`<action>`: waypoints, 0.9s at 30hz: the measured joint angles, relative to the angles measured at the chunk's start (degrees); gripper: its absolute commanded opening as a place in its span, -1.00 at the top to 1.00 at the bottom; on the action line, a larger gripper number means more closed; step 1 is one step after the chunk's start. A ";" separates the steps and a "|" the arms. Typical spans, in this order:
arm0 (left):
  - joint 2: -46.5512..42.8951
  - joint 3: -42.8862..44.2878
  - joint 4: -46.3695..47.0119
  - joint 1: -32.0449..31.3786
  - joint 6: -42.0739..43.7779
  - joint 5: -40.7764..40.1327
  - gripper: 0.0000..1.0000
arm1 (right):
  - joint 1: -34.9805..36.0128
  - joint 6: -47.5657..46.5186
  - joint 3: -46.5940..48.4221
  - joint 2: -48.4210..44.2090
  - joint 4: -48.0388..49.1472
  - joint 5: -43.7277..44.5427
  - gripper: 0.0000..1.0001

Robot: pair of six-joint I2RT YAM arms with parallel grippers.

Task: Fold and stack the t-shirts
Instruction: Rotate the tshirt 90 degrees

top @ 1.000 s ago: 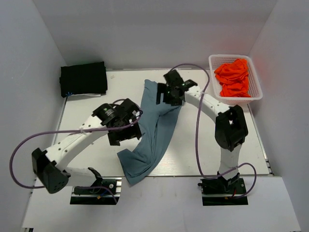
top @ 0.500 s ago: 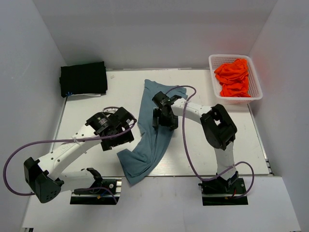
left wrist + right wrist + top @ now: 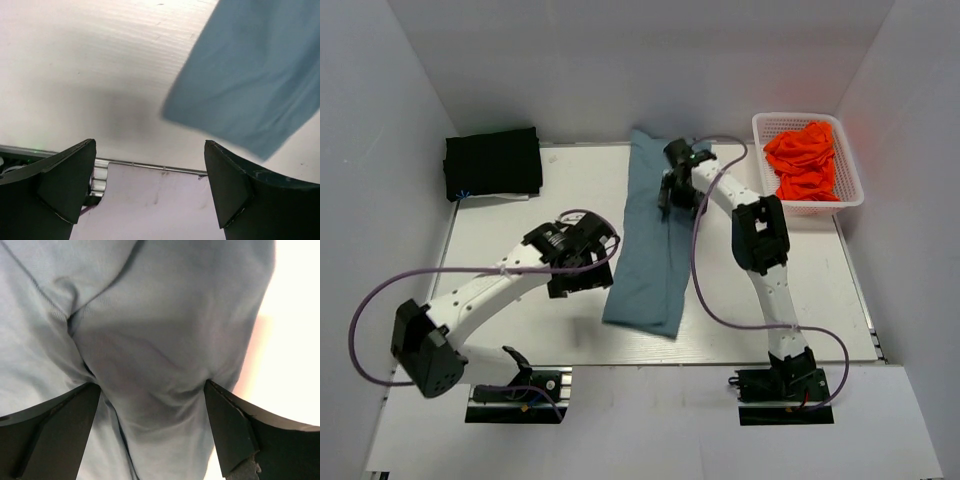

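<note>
My left gripper is going to close on the slate-blue t-shirt's near corner (image 3: 607, 318) (image 3: 167, 114), the one on the side of the folded black t-shirts.
The slate-blue t-shirt (image 3: 650, 245) lies as a long narrow strip down the middle of the table, its far end hanging over the back edge. My right gripper (image 3: 670, 196) is over its far part with the jaws wide open. In the right wrist view wrinkled blue cloth (image 3: 150, 340) fills the space between the fingers (image 3: 235, 440). My left gripper (image 3: 582, 280) is open and empty just left of the strip. In the left wrist view (image 3: 150, 170) only the shirt's near corner (image 3: 250, 85) shows. Folded black t-shirts (image 3: 493, 163) lie at the back left. Orange-red t-shirts (image 3: 805, 160) fill the basket.
The white lattice basket (image 3: 761, 125) stands at the back right corner. White walls close in the table on three sides. The table's near edge with its metal rail (image 3: 150, 166) lies just below my left gripper.
The blue shirt was bent and slanted with its near end bunched; it now lies straight and stretched toward the back. My right gripper moved down onto the shirt's far part. My left gripper shifted slightly.
</note>
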 measured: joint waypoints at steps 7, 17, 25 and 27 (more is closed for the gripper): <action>8.00 0.52 6.86 0.02 6.73 5.40 -0.98 | -7.28 -12.92 8.28 4.61 8.31 -4.79 -0.81; 8.55 -7.82 21.92 0.02 10.34 12.61 -0.98 | -1.70 -17.57 -18.38 -29.57 18.56 -12.57 -0.81; 8.85 -11.37 31.01 -0.83 11.43 15.41 -0.98 | -2.84 -5.51 -56.98 -57.09 21.64 -14.25 -0.78; 9.46 -11.82 33.79 -0.98 11.98 16.33 -0.98 | -2.58 -2.03 -66.12 -60.08 21.66 -16.90 -0.72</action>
